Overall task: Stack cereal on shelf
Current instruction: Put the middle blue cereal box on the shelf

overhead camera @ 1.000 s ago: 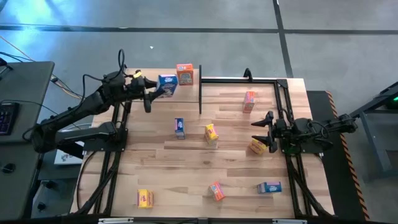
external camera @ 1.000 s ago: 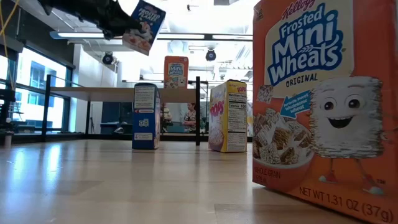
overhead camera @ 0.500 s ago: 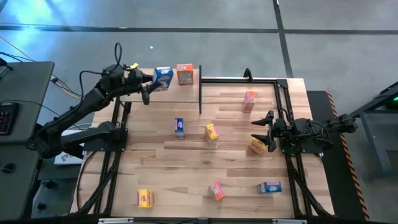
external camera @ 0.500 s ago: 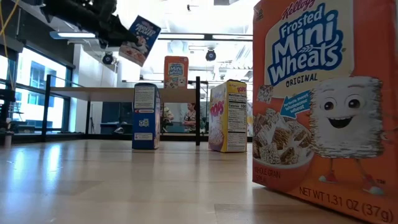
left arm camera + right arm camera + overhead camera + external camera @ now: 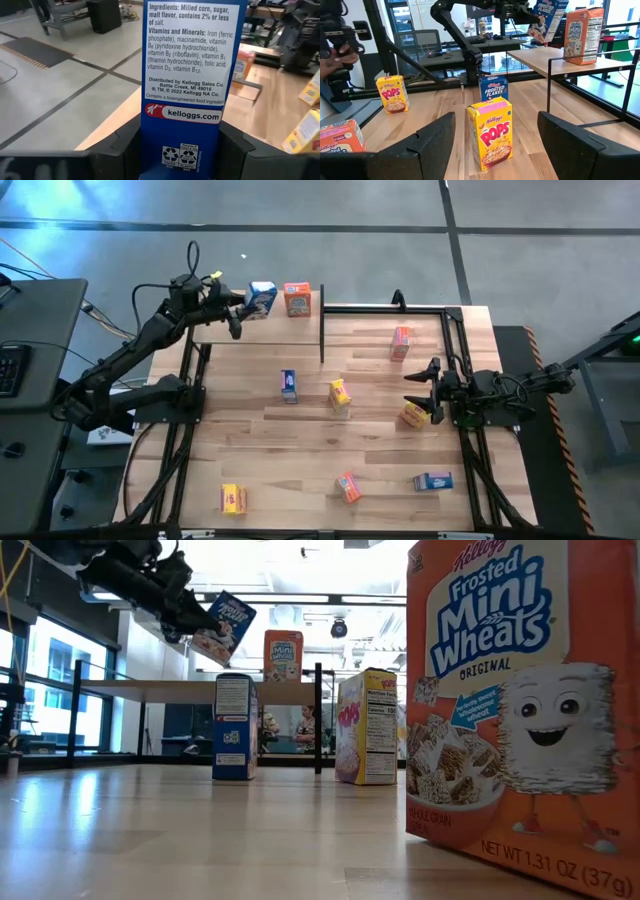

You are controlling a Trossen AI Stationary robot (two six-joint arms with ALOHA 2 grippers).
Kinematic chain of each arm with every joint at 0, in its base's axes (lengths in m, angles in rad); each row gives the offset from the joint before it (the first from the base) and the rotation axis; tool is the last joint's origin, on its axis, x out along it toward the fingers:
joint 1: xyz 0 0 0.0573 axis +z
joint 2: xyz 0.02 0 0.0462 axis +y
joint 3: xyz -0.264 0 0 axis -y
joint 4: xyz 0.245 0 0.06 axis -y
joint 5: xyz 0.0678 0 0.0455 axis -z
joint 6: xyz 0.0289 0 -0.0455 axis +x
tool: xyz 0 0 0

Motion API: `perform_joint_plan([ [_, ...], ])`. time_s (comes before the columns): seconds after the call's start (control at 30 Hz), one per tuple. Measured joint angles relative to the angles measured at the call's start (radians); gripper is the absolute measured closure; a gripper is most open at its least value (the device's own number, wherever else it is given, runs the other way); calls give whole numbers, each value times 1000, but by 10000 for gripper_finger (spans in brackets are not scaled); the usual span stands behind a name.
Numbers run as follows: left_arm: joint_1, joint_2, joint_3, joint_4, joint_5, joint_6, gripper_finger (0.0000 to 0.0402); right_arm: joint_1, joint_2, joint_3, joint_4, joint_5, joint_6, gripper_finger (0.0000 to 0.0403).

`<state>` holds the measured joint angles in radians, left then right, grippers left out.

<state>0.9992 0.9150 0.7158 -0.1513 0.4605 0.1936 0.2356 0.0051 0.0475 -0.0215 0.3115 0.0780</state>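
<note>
Next, my left gripper lets go of the blue cereal box on the shelf (image 5: 268,311), close beside the upright orange box. The blue box is now in the air over the shelf.
My left gripper (image 5: 243,303) is shut on a blue cereal box (image 5: 262,297) and holds it in the air over the shelf (image 5: 270,330) at the table's far left. An orange box (image 5: 297,299) stands upright on the shelf just right of it. In the low view the blue box (image 5: 225,625) is tilted above the shelf (image 5: 180,686). My right gripper (image 5: 422,392) waits open at the table's right side, with a yellow box (image 5: 414,415) beside its near finger. My left gripper pinches the blue box by one end (image 5: 180,150) between its two fingers (image 5: 125,147), one on each broad face, the narrow ingredients side toward the wrist camera. The fingers come from the table's left, slanting slightly down. The box sticks out ahead of them, tilted, clear of the shelf.
Loose boxes stand on the tabletop: blue (image 5: 289,385) and yellow (image 5: 340,394) at the middle, orange (image 5: 401,342) at the far right, yellow (image 5: 234,499), orange (image 5: 348,487) and blue (image 5: 433,481) near the front edge. A black post (image 5: 322,335) marks the shelf's right end.
My left gripper has swung toward the table's far edge and sunk a little, carrying the blue box. The box has gone from above the shelf's near edge to a lower spot over the shelf, next to the orange box, and stays tilted.
</note>
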Motion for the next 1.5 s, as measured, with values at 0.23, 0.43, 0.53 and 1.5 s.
perform_joint_plan([
  [0.23, 73, 37, 0, 19, 112, -7, 234, 0, 0, 0, 0, 0, 0, 129],
  [0.43, 94, 77, 0, 61, 158, -57, 234, 0, 0, 0, 0, 0, 0, 129],
  [0.53, 94, 97, 0, 83, 159, -78, 234, 0, 0, 0, 0, -1, 0, 129],
  [1.5, 94, 145, -245, 593, 153, -164, 234, 0, 0, 1, -1, -1, 0, 129],
])
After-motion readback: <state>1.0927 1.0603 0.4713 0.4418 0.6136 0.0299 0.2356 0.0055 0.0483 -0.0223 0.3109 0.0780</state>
